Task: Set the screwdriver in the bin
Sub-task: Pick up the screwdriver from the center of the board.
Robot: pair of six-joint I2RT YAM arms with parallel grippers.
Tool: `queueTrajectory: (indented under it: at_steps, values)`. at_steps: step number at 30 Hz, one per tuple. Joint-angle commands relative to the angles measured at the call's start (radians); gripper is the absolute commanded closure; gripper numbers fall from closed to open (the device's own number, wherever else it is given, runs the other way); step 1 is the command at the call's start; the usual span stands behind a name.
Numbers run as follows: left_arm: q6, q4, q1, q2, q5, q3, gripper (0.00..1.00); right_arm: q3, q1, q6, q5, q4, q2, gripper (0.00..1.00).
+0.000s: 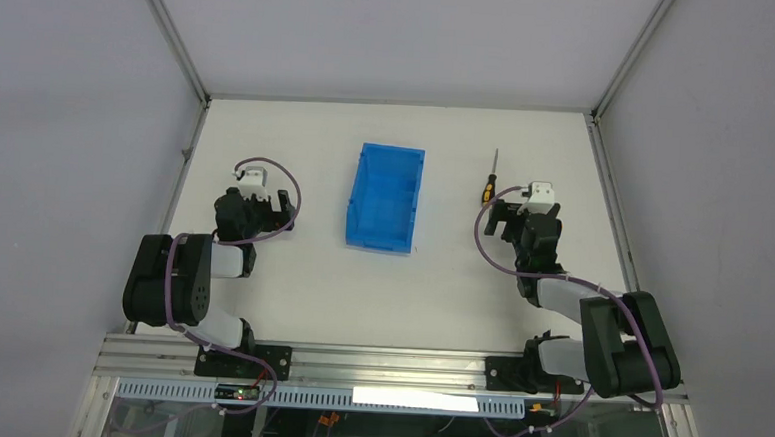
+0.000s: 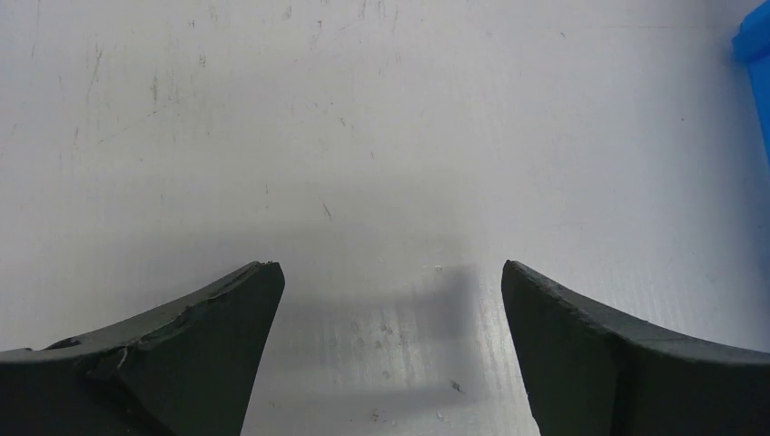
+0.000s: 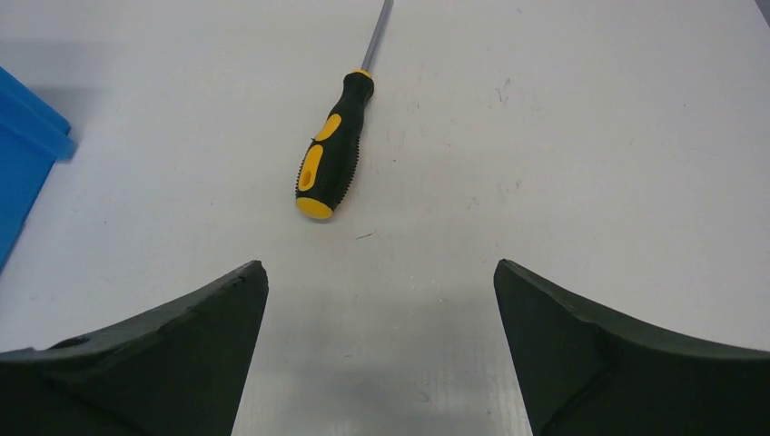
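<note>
Next, my right gripper goes to the front part of the screwdriver's handle (image 1: 493, 181) (image 3: 350, 105) and closes there, just behind the yellow ring.
The screwdriver (image 1: 490, 181) lies flat on the white table right of the bin, shaft pointing away. In the right wrist view its black-and-yellow handle (image 3: 332, 156) lies just ahead of my fingers, a little left of centre. The opaque blue bin (image 1: 386, 196) stands upright mid-table and looks empty; its edge shows in the right wrist view (image 3: 25, 154) and the left wrist view (image 2: 755, 64). My right gripper (image 3: 380, 272) is open and empty, just short of the handle's butt. My left gripper (image 2: 390, 272) is open and empty over bare table, left of the bin.
The white table (image 1: 290, 284) has grey walls and metal frame posts on three sides. An aluminium rail (image 1: 386, 364) with both arm bases runs along the near edge.
</note>
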Motion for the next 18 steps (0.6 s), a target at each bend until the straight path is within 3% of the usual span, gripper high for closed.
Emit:
queueTrajectory:
  at_steps: [1, 11, 18]
  values:
    - [0.007, 0.054, 0.013, -0.007, 0.025, 0.004, 0.01, 0.018, 0.007, 0.002, 0.034, 0.034, -0.012, 0.01]
    - [0.007, 0.054, 0.013, -0.006, 0.025, 0.004, 0.01, 0.05, 0.008, 0.016, 0.066, -0.003, 0.004, 0.01]
    - [0.007, 0.054, 0.013, -0.006, 0.025, 0.005, 0.01, 0.121, 0.009, 0.017, 0.096, -0.184, -0.107, 0.01]
